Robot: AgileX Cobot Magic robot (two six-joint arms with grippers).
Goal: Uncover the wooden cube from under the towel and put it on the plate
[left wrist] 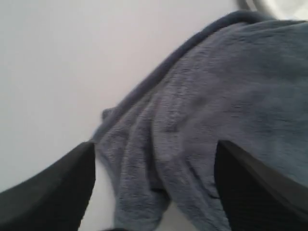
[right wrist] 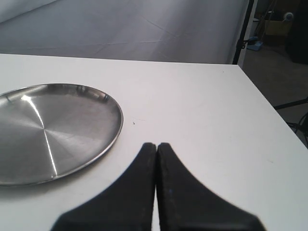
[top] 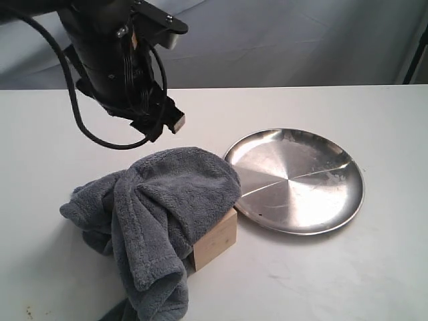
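Note:
The towel covers the top of the wooden cube, so I will first use my left gripper to take the towel by its edge (top: 229, 192) near the plate and lift it clear.
The dark grey-blue towel (top: 160, 207) lies bunched on the white table and covers most of the wooden cube (top: 217, 241). Only the cube's pale right-hand side and one corner stick out, next to the plate (top: 294, 180). The shiny steel plate holds nothing. My left gripper (top: 164, 127) hangs above the towel's far edge, apart from it. In the left wrist view this gripper (left wrist: 154, 187) is open, with the towel (left wrist: 216, 96) spread below its two black fingers (left wrist: 57, 192). My right gripper (right wrist: 156, 147) is shut on nothing, away from the plate (right wrist: 53, 130) and out of the fixed camera's view.
A grey cloth backdrop (top: 301, 40) hangs behind the table. In the right wrist view the table edge (right wrist: 262, 91) runs along one side, with floor and stands beyond it. The left arm's black cable (top: 73, 100) loops above the towel.

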